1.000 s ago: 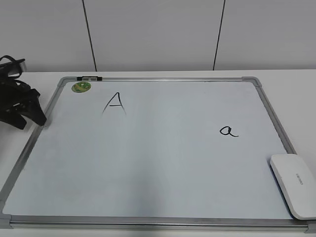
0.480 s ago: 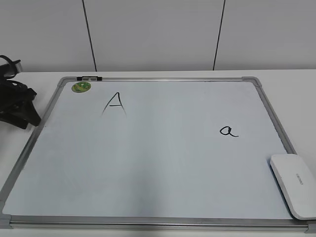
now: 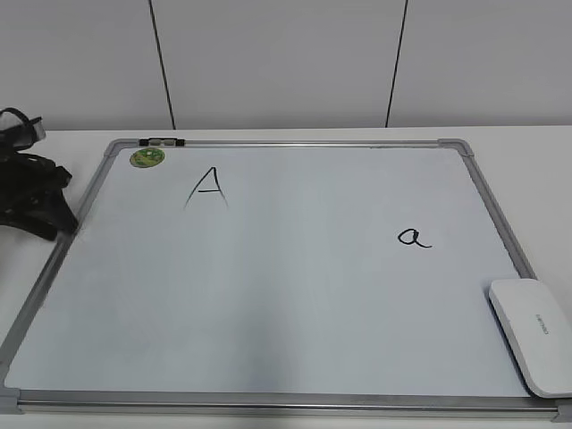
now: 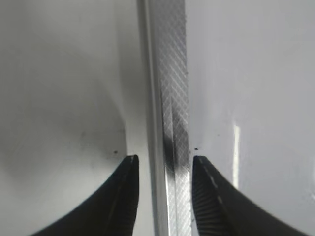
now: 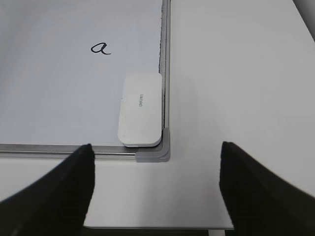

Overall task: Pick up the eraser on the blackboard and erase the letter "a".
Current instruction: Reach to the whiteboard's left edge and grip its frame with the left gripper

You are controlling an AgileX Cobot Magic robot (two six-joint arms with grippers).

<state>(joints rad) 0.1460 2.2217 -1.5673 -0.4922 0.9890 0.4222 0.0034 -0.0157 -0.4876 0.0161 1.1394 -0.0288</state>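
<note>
The fingers of my right gripper will close across the long sides of the white eraser (image 3: 534, 323) (image 5: 141, 100), level with its small printed label.
The whiteboard, a white board with a silver frame (image 3: 295, 143), lies flat on the table. The small black letter "a" (image 3: 414, 237) is on its right half and also shows in the right wrist view (image 5: 100, 47). The white eraser (image 3: 533, 334) lies on the board's near right corner, also in the right wrist view (image 5: 141, 109). My left gripper (image 3: 55, 214) is at the board's left edge, its open jaws (image 4: 164, 158) straddling the frame rail (image 4: 172, 73). My right gripper (image 5: 155, 144) is wide open and empty, short of the eraser and the grey corner piece (image 5: 153, 156); it is out of the exterior view.
A capital "A" (image 3: 207, 188) is written at the board's upper left. A round green magnet (image 3: 147, 157) and a small black clip (image 3: 161, 141) sit at the top left corner. White table (image 5: 236, 73) extends right of the board; its near edge (image 5: 157, 227) is below my right jaws.
My left gripper has moved down a little, toward the board's left edge. The eraser and the letters have not moved.
</note>
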